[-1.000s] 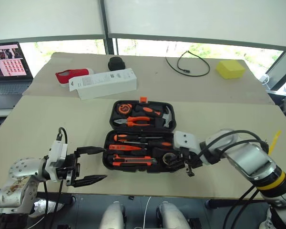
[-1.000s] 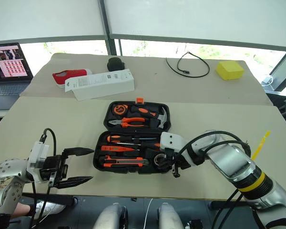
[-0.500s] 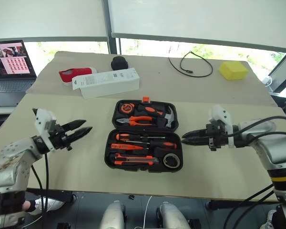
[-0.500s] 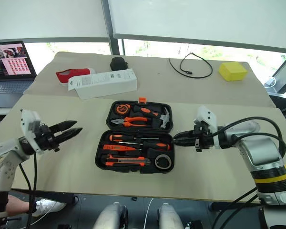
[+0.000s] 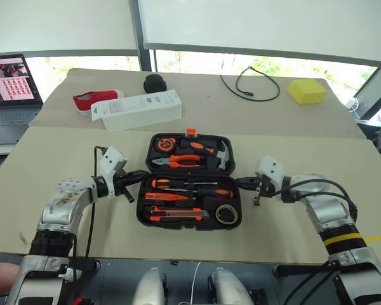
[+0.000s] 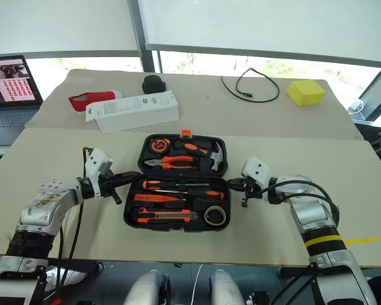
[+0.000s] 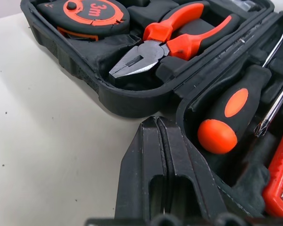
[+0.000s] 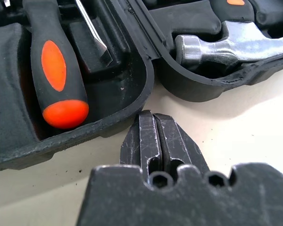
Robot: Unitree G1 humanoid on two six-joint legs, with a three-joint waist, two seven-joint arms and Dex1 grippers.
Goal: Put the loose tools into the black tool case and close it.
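Next, I open the closed fingers of my left gripper, which are at the hinge corner, and take the far half's rim (image 7: 102,85) beside the pliers to fold it closed.
The black tool case (image 5: 185,225) lies open and flat at the table's centre. Its near half holds the loose tools: two screwdrivers (image 5: 178,184) (image 5: 206,191), a utility knife (image 5: 176,216) and a whitish-grey tape roll (image 5: 226,215). A tape measure (image 5: 166,144), pliers (image 5: 181,161) and a hammer (image 5: 221,154) sit in the far half. My left gripper (image 5: 141,178) is shut and empty, its tips at the case's left side by the hinge line (image 7: 157,120). Also shut and empty, my right gripper (image 5: 239,184) has its tips against the right side there (image 8: 153,115).
On the far table lie a white carton (image 5: 137,109), a red object (image 5: 92,100), a small round black object (image 5: 154,82), a black cable (image 5: 249,86) and a yellow block (image 5: 307,91). A laptop (image 5: 9,89) stands at the far left.
The left gripper rose from the table's front edge, closed and moved in to the case's left side. The right gripper left the tape roll corner, swung out, then came to the right side, shut.
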